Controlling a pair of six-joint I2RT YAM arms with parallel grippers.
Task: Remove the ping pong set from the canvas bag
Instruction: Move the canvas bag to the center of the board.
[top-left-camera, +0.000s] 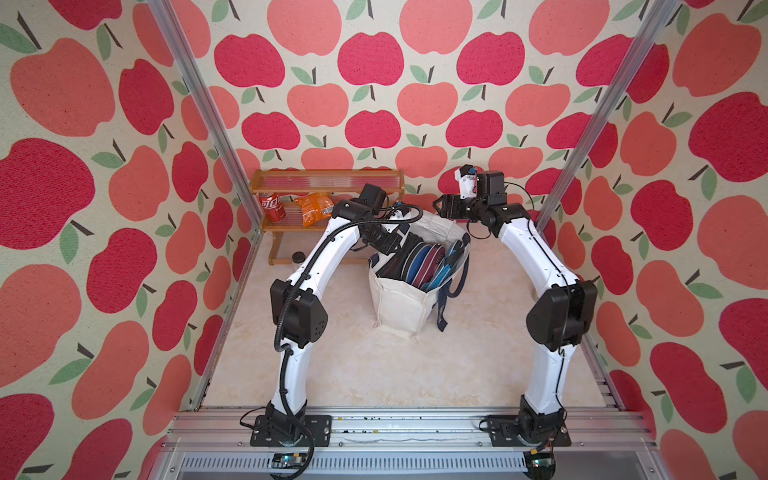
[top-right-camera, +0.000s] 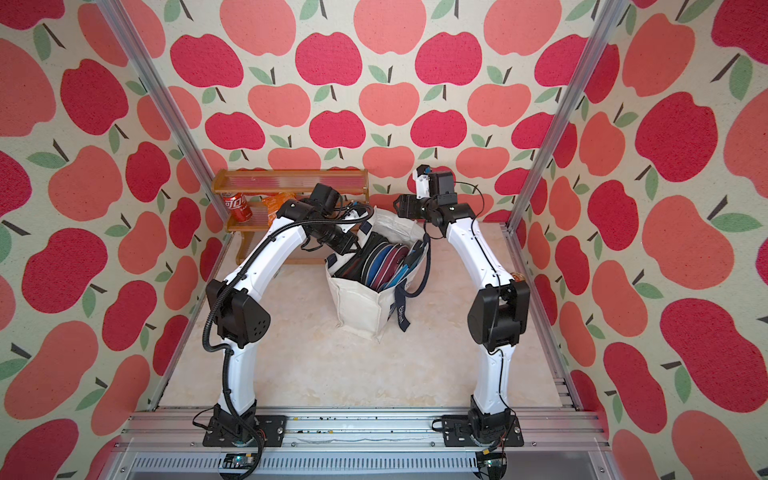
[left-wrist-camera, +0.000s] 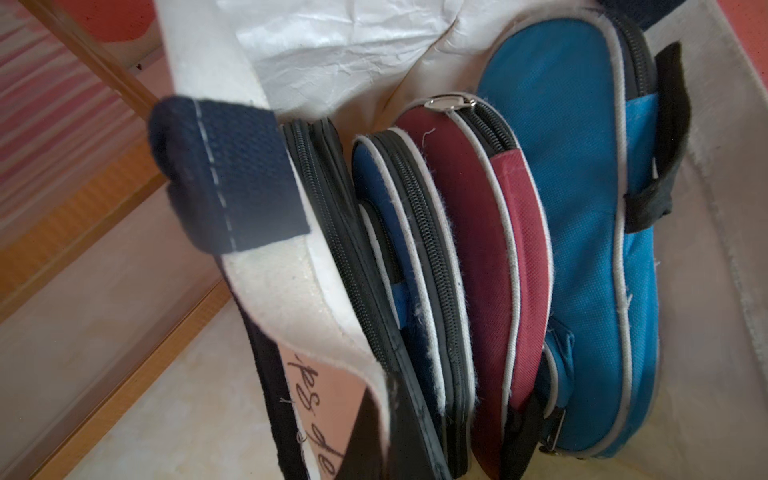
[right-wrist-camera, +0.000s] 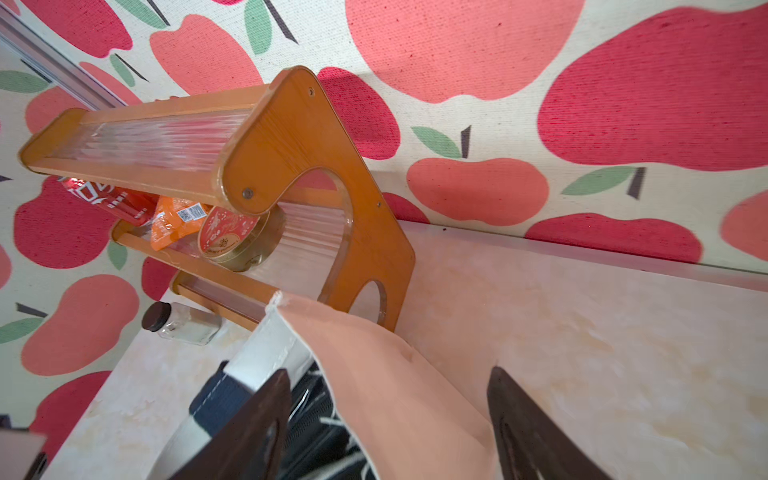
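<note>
I should use my right gripper to take the bag's rim (top-left-camera: 463, 254) next to the light blue case and help pull the bag closer, as the canvas bag is crooked by the shelf rack.
The cream canvas bag (top-left-camera: 399, 305) (top-right-camera: 357, 305) with navy handles stands upright mid-table, mouth open. Inside stand the ping pong set's zipped paddle cases (top-left-camera: 432, 257) (top-right-camera: 388, 259): black, dark blue, maroon (left-wrist-camera: 469, 232) and light blue (left-wrist-camera: 582, 208), packed side by side. My left gripper (top-left-camera: 397, 247) (left-wrist-camera: 353, 451) is shut on the bag's left rim (left-wrist-camera: 291, 299), beside the black case. My right gripper (top-left-camera: 441, 206) (right-wrist-camera: 390, 432) is open at the bag's far rim (right-wrist-camera: 374, 374); the cloth lies loose between its dark fingers (right-wrist-camera: 257, 428).
A wooden shelf rack (top-left-camera: 328, 183) (right-wrist-camera: 291, 137) stands against the back wall, left of the bag. It holds a red can (top-left-camera: 272, 206), an orange snack packet (top-left-camera: 316, 209) and a round tin (right-wrist-camera: 232, 237). A small glass bottle (right-wrist-camera: 183, 324) stands in front of it.
</note>
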